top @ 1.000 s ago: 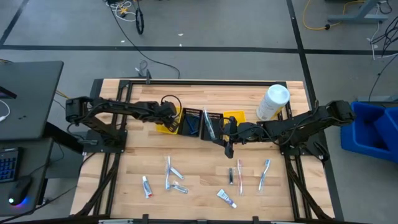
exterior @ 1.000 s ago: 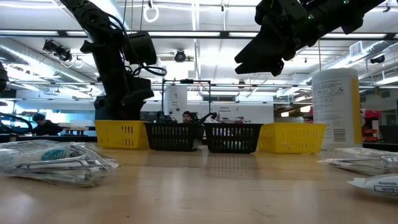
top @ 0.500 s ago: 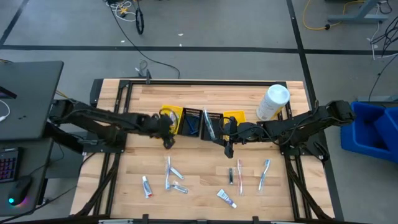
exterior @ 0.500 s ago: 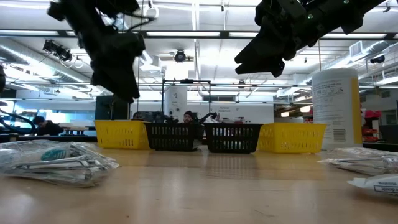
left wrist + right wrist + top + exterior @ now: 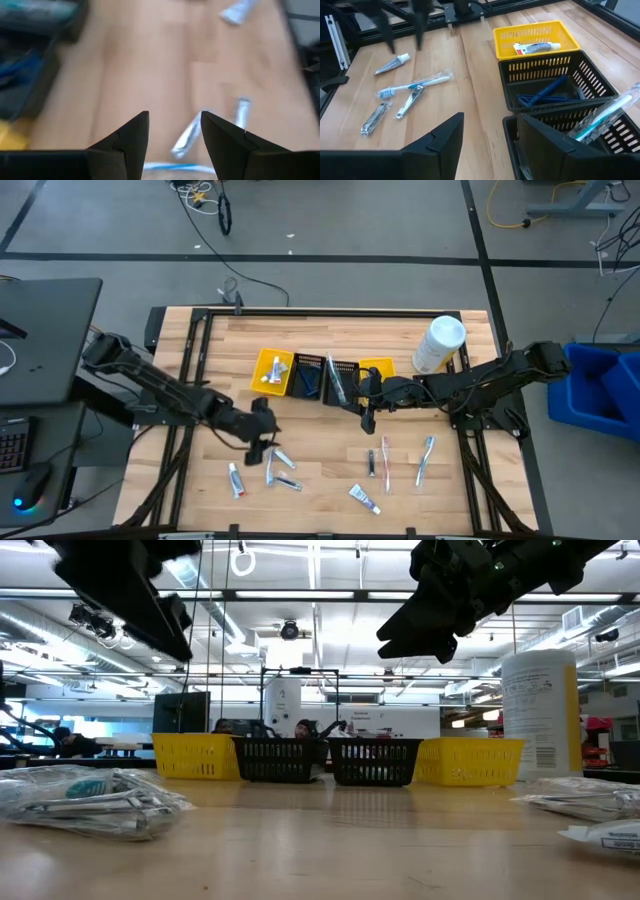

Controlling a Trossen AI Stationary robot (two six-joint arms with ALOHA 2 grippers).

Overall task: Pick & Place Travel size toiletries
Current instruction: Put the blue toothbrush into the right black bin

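Observation:
The robot's left gripper should close on the middle of the wrapped toothbrush [image 5: 269,461] [image 5: 177,166] lying next to the metal clippers.
Small toiletries lie flat on the near half of the table. A white toothpaste tube [image 5: 236,478], a wrapped toothbrush [image 5: 270,458] and metal clippers [image 5: 290,483] form the left group. Slim toothbrushes [image 5: 386,465] [image 5: 425,460] and another tube [image 5: 364,498] form the right group. My left gripper [image 5: 262,442] [image 5: 172,135] hangs open high above the left group, with a blurred silvery item [image 5: 187,140] seen between its fingers. My right gripper [image 5: 368,415] [image 5: 492,135] is open and hovers at the near side of the black baskets [image 5: 343,380].
Four small baskets stand in a row mid-table. The left yellow one [image 5: 535,35] holds a toothpaste tube, and a black one [image 5: 550,92] holds blue razors. The nearest black one [image 5: 605,120] holds a toothbrush. A large white bottle [image 5: 438,345] stands at the far right.
My left gripper has swung away from the left yellow basket toward the table's near edge and now hangs over the left group of toiletries. My right arm has kept still.

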